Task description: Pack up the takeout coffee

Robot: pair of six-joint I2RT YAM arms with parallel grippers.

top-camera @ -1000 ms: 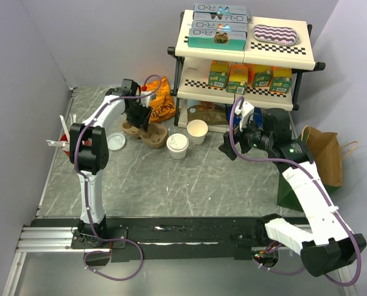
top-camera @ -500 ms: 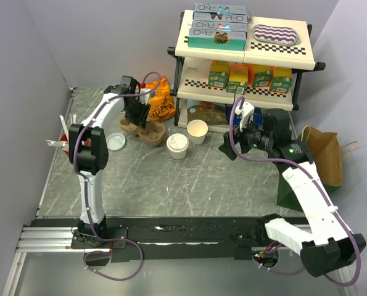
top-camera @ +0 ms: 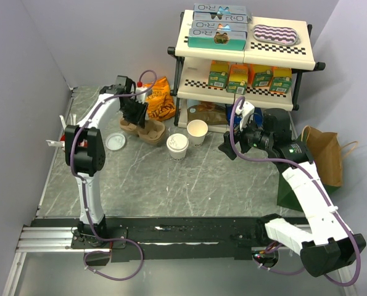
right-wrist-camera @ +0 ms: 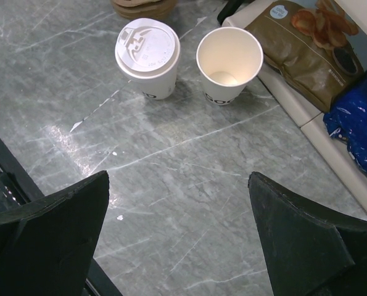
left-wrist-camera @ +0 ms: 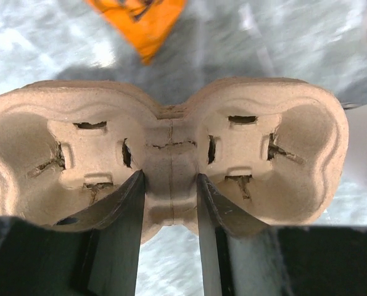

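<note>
My left gripper should open, turn and take the top carrier alone by the bridge's narrow sides (left-wrist-camera: 171, 118), because it is pinching the stacked carriers together across the middle bridge.
The takeout coffee (top-camera: 177, 146) (right-wrist-camera: 147, 54), a cream paper cup with a white sip lid, stands upright mid-table. A like cup without a lid (top-camera: 197, 131) (right-wrist-camera: 229, 61) stands just right of it. The brown pulp cup carrier (top-camera: 148, 132) (left-wrist-camera: 171, 142) lies left of both, its two wells empty. My left gripper (top-camera: 136, 115) (left-wrist-camera: 169, 180) reaches down on the carrier, its fingers pressed on either side of the narrow middle bridge. My right gripper (top-camera: 230, 147) (right-wrist-camera: 178, 179) hovers wide open over bare table, right of the cups, holding nothing.
A loose white lid (top-camera: 115, 141) lies left of the carrier. An orange snack bag (top-camera: 161, 98) (left-wrist-camera: 140, 15) sits behind it. A three-tier rack (top-camera: 245, 55) with boxes and cartons stands at the back; snack bags (right-wrist-camera: 300, 43) lie on its bottom tier. A brown paper bag (top-camera: 325, 151) stands far right.
My left gripper's fingers have drawn in onto the carrier's middle bridge, and the arm with the carrier has shifted slightly to the back left. The right arm and both cups have not moved.
</note>
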